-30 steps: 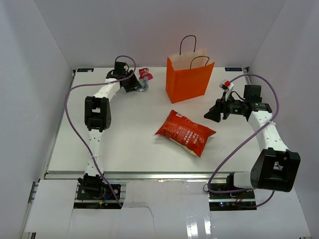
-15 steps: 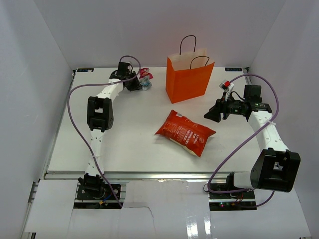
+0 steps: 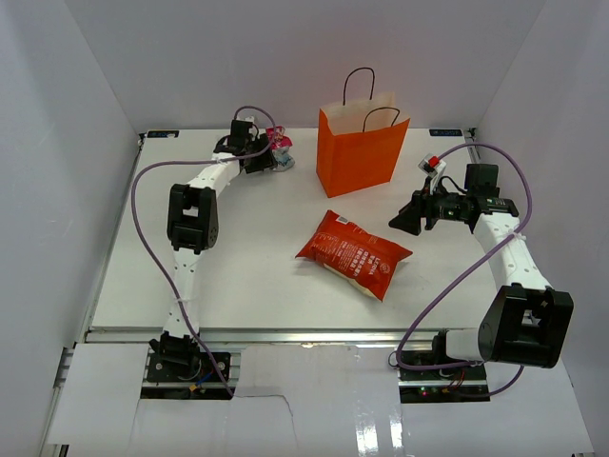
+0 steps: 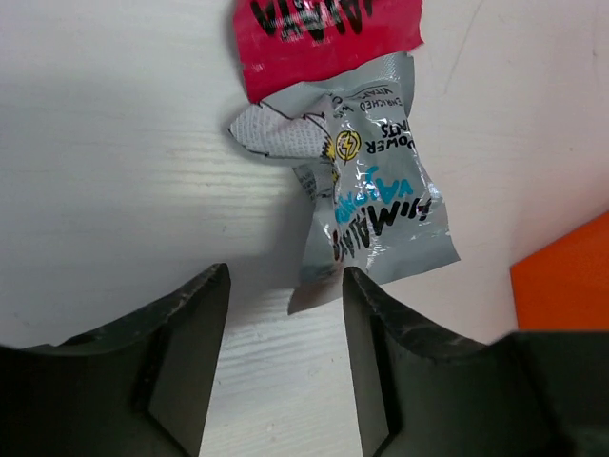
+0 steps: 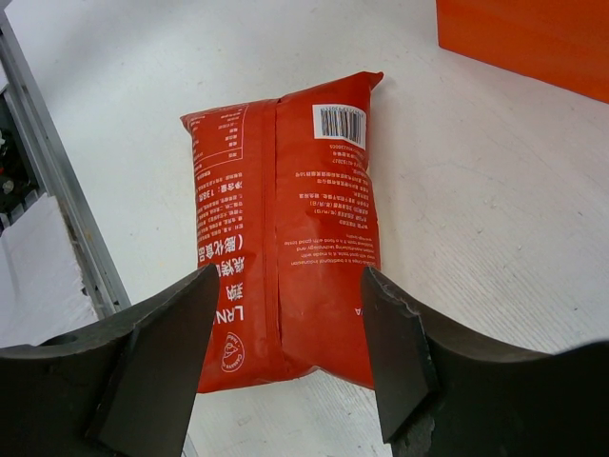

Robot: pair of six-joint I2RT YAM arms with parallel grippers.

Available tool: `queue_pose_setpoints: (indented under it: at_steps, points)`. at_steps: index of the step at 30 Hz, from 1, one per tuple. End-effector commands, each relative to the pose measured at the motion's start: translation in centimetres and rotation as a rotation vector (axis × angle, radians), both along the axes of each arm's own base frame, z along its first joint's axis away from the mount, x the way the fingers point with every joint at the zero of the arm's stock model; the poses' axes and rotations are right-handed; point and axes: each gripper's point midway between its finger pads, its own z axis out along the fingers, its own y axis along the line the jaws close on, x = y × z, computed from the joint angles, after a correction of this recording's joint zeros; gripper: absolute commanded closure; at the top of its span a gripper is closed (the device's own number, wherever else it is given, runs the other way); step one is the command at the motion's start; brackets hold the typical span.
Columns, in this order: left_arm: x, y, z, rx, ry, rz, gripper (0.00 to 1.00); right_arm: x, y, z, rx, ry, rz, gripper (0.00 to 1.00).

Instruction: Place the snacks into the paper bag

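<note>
I need to move my open left gripper farther in and take the silver-blue candy by its creased fold [image 4: 329, 211], since only the candy's near corner reaches that gripper's fingertips.
The orange paper bag [image 3: 362, 152] stands upright at the back centre, its corner also in the left wrist view [image 4: 566, 276]. The red-orange chip bag [image 3: 354, 252] lies flat mid-table; it also shows in the right wrist view [image 5: 285, 219]. A silver-blue candy [image 4: 376, 205] and a pink-red wrapper [image 4: 324, 33] lie together left of the paper bag, small in the top view [image 3: 279, 150]. My left gripper [image 4: 285, 286] is open just short of the silver-blue candy, holding nothing. My right gripper [image 5: 290, 286] is open and empty, raised right of the chip bag.
White walls close in the table on the left, back and right. A metal rail [image 5: 57, 181] runs along the table's near edge. Purple cables [image 3: 143, 209] loop beside both arms.
My left gripper has moved right along the back of the table, closer to the small candies. The right arm and the chip bag have not moved.
</note>
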Motion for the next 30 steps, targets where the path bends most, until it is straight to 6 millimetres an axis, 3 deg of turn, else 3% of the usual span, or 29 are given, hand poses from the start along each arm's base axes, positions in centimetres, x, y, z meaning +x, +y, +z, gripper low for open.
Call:
queue_pose_setpoints:
  at_steps: [1,6,14,23,28,30]
  points:
    - [-0.5,0.1,3.5,0.005,-0.069,-0.036,0.37,-0.4,0.2,0.7,0.017,-0.030,0.016,0.33]
    - [0.1,-0.5,5.2,-0.036,-0.119,-0.029,0.21,-0.4,0.2,0.4,0.016,-0.023,0.015,0.33]
    - [2.0,-1.5,4.4,-0.138,-0.104,0.029,0.20,-0.1,0.1,0.4,0.009,-0.028,0.014,0.33]
    - [2.2,-2.4,1.2,-0.205,-0.035,0.102,0.34,0.3,0.1,0.8,0.013,-0.033,0.011,0.33]
    - [2.0,-2.4,0.8,-0.180,-0.034,0.096,0.41,0.4,0.1,1.0,0.018,-0.029,0.012,0.33]
    - [1.9,-2.6,0.9,-0.179,-0.034,0.081,0.50,0.4,0.2,1.0,0.020,-0.025,0.012,0.33]
